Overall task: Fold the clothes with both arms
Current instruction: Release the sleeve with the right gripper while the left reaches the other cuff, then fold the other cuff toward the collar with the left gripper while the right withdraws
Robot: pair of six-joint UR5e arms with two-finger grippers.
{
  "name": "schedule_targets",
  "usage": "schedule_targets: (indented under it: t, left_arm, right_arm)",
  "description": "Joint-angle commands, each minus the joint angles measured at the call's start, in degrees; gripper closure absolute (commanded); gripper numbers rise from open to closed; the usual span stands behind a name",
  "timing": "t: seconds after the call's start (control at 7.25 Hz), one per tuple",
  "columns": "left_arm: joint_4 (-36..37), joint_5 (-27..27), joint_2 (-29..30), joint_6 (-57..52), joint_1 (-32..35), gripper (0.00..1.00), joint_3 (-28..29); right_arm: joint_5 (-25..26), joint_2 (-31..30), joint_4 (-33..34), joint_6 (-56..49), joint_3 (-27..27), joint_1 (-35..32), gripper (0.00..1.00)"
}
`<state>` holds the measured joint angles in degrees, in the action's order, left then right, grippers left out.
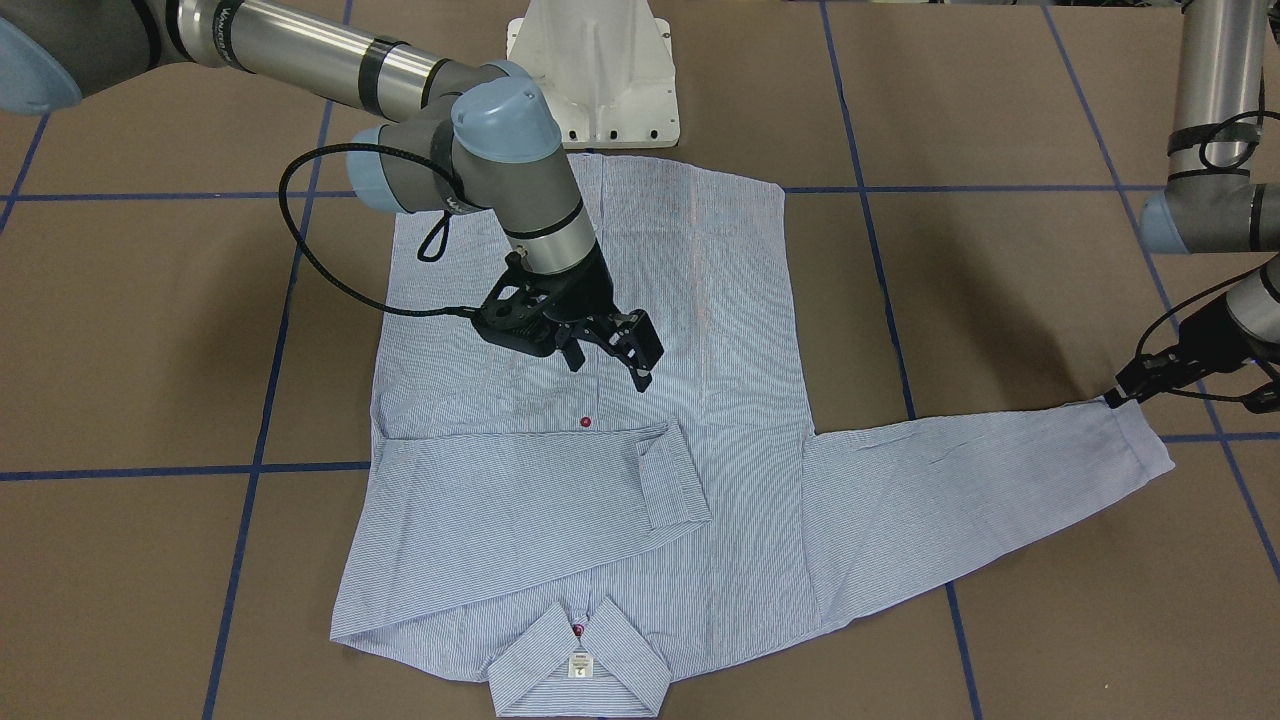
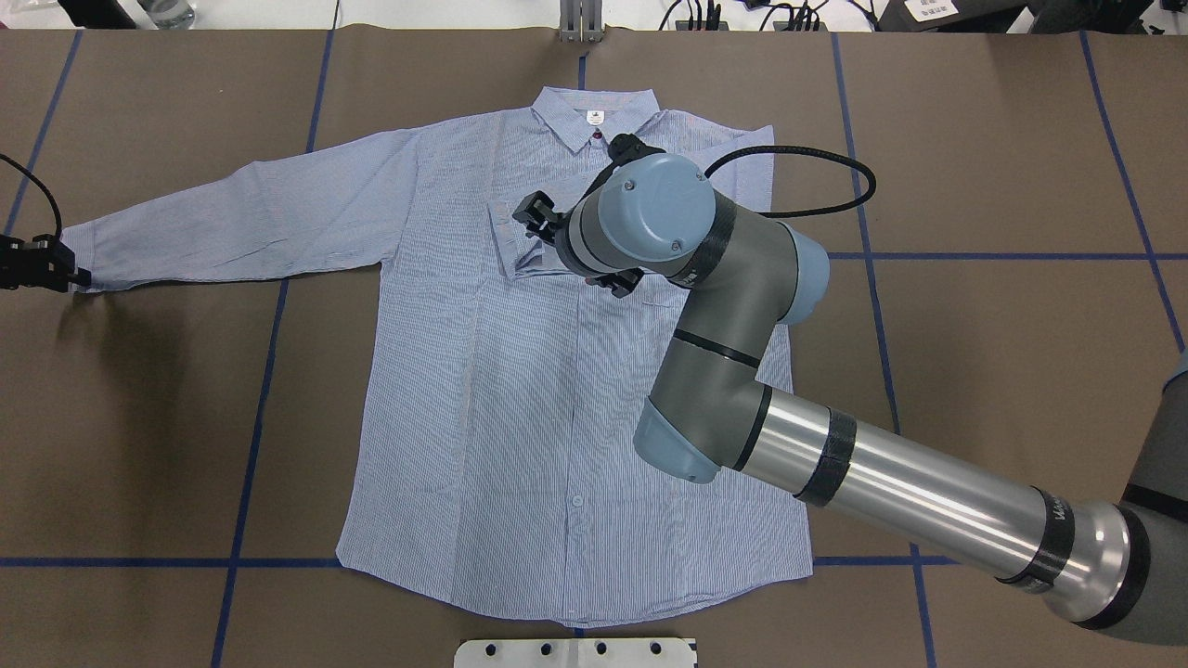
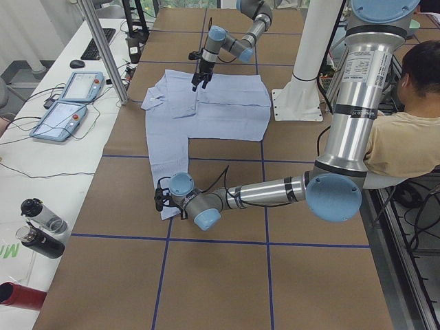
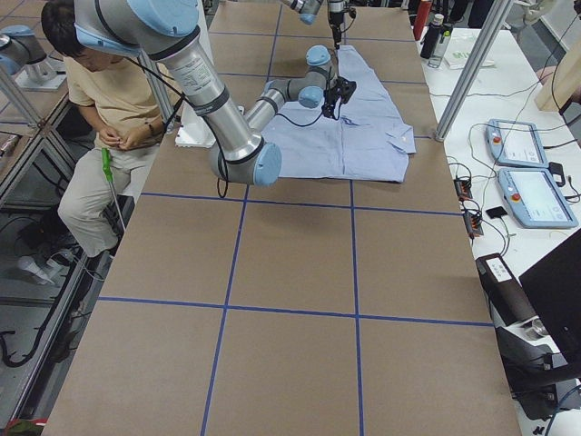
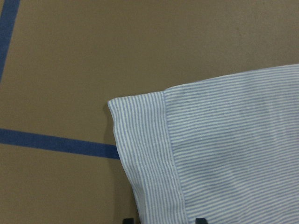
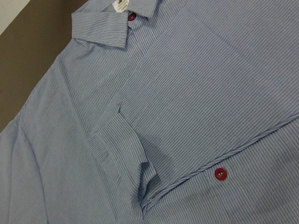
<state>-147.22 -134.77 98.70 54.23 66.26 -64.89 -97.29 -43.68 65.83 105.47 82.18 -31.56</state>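
Note:
Next, I release the cuff of the outstretched sleeve from my left gripper over the folded sleeve's edge (image 1: 551,430), just past the red button on the chest.
The light blue striped shirt (image 2: 520,399) lies flat, front up, collar (image 1: 580,665) away from the robot. One sleeve is folded across the chest, its cuff (image 1: 672,480) near a red button (image 1: 585,423). The other sleeve (image 2: 232,223) stretches straight out to the robot's left. My right gripper (image 1: 608,365) hovers open and empty above the chest, just above the folded cuff (image 6: 121,154). My left gripper (image 1: 1115,400) is low at the end of the outstretched sleeve. In the left wrist view its two tips stand apart at the bottom edge, with the cuff (image 5: 145,140) flat between them.
The white pedestal base (image 1: 595,70) stands at the shirt's hem side. Blue tape lines cross the brown table cover (image 2: 974,371). An operator (image 3: 405,130) sits beside the robot. Teach pendants (image 3: 65,103) and bottles (image 3: 41,227) lie on the side bench.

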Motion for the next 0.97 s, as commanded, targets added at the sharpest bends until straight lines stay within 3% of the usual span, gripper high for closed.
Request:
schedule_targets:
  t: [0.0,0.28,0.41,0.69,0.83]
  left_arm:
    - [0.0,0.03,-0.09,0.09,-0.08,1.0,-0.49]
    - [0.7,-0.15,-0.35,0.18,0.01,1.0,-7.14]
    - [1.57,0.2,-0.18,0.44,0.44,1.0,-14.75]
    - [2.37,0.99,6.46,0.7,0.54,1.0,-22.45]
    - [2.37,5.26,8.59,0.7,-0.68,1.0,-26.3]
  right_arm:
    - [0.0,-0.09,0.0,0.0,0.0,0.0,0.01]
    - [-0.09,-0.35,0.09,-0.09,0.78,-0.43,0.01]
    - [-0.26,-0.53,1.22,-0.09,1.4,-1.22,0.01]
    - [-3.93,-5.59,3.08,-0.78,6.65,-5.51,0.0]
    - [-7.09,-9.2,3.08,-1.57,9.03,-8.75,0.0]
